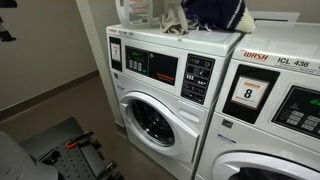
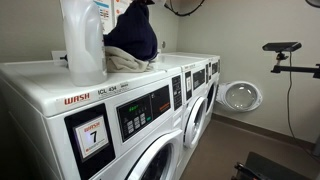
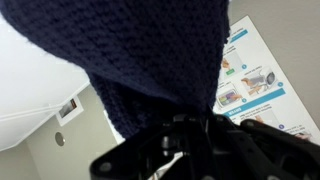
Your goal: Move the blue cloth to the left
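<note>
It's too early to let go of the blue cloth; I still hold it up and need to carry it farther before I release it on top of the washing machine.
The blue cloth (image 2: 133,38) is a dark navy knit. It is bunched and pulled up into a peak on top of the washing machine (image 2: 60,82), and it shows at the top edge in an exterior view (image 1: 222,12). In the wrist view the cloth (image 3: 140,50) fills most of the frame right against my gripper (image 3: 185,128). The dark fingers look closed on its lower edge. In both exterior views the gripper is hidden by the cloth or cut off by the frame.
A white detergent bottle (image 2: 83,40) and a beige cloth (image 2: 125,61) sit beside the blue cloth on the washer top. Several front-loading washers stand in a row (image 1: 150,110). An instruction poster (image 3: 255,80) hangs on the wall. A camera stand (image 2: 283,48) is nearby.
</note>
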